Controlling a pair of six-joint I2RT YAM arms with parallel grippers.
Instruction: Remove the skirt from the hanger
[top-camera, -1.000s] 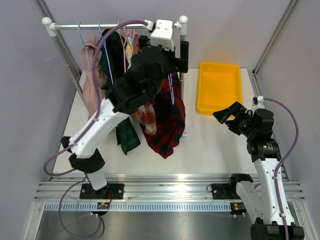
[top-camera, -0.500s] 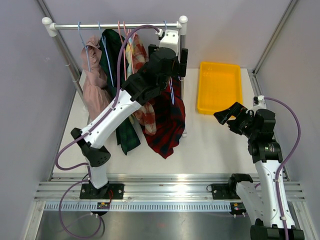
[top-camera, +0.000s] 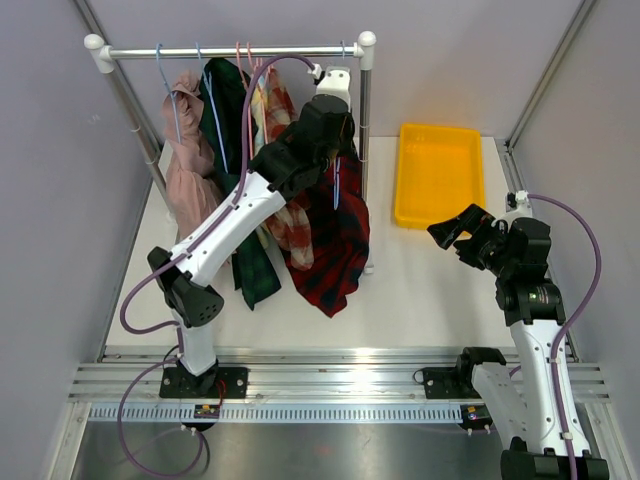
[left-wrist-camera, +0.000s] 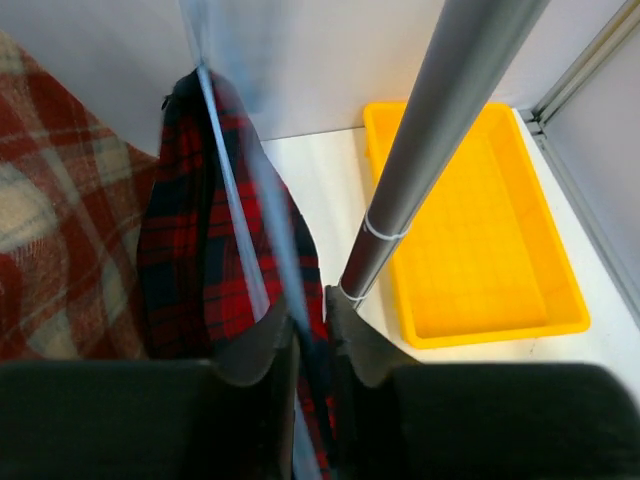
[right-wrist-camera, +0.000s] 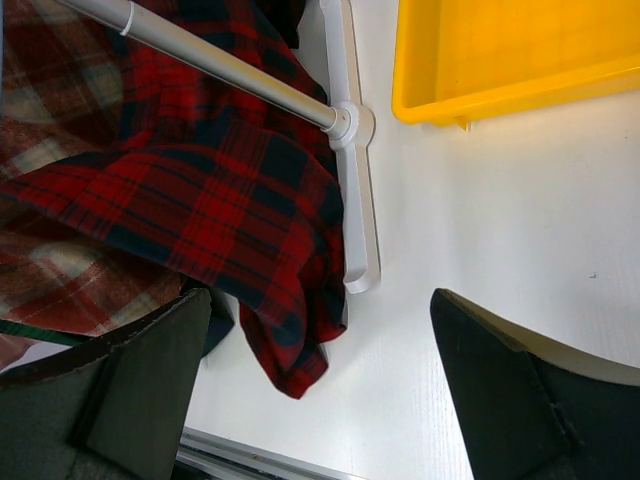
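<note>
The robot's right gripper needs to next close on the upper near corner (top-camera: 339, 213) (right-wrist-camera: 45, 194) of the skirt, just below the end of the blue hanger.
The skirt (top-camera: 335, 240) is red and dark plaid and hangs from a blue hanger (top-camera: 338, 182) at the right end of the rack's rail (top-camera: 240, 49). My left gripper (left-wrist-camera: 310, 305) is up by the rail, its jaws nearly together on the blue hanger wire (left-wrist-camera: 232, 215), with the skirt (left-wrist-camera: 190, 250) draped just below. My right gripper (right-wrist-camera: 320, 305) stands wide open low on the right, above the table and apart from the skirt's hem (right-wrist-camera: 290, 350). It holds nothing.
A yellow tray (top-camera: 437, 175) lies right of the rack post (left-wrist-camera: 430, 150). Other garments hang to the left: a pink one (top-camera: 185, 170), a green plaid one (top-camera: 250, 265) and a beige-red plaid one (top-camera: 290, 225). The rack's white foot (right-wrist-camera: 345, 200) lies on the table.
The left arm has lowered its gripper and its jaws have closed from wide open onto the hanger wire. The right arm has stayed put.
</note>
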